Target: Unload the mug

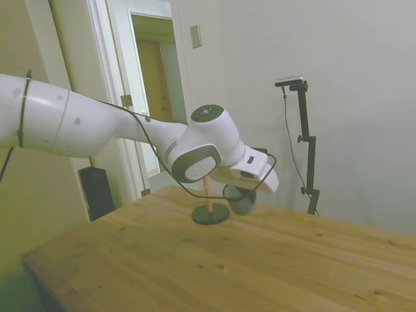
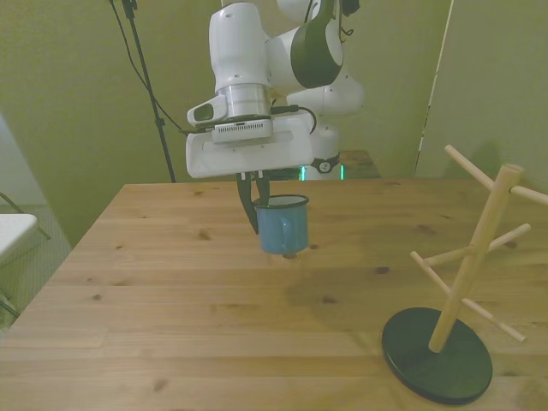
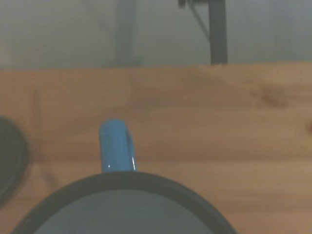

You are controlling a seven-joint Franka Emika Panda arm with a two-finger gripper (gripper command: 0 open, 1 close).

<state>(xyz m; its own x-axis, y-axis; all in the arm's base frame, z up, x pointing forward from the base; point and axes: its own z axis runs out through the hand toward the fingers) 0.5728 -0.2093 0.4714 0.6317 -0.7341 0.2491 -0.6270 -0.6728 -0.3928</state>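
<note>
The robot's gripper will release the teal-blue mug on the dark table knot (image 1: 222, 267) in front of the peg stand.
The teal-blue mug (image 2: 283, 228) hangs upright over the middle of the wooden table (image 2: 171, 291), its bottom well above the surface. My gripper (image 2: 255, 212) comes down from above and is shut on the mug's rim on the front view's left, one dark finger outside the wall and one inside. In the side view the mug (image 1: 242, 201) shows partly under the white hand. The wrist view holds the mug's dark rim (image 3: 122, 183) and its blue handle (image 3: 117, 146) close up.
The wooden peg stand (image 2: 469, 265) with its round dark base (image 2: 438, 358) stands near the table's front corner on the front view's right, well apart from the mug. In the side view its base (image 1: 210, 214) lies just beside the mug. A doorway is behind the table.
</note>
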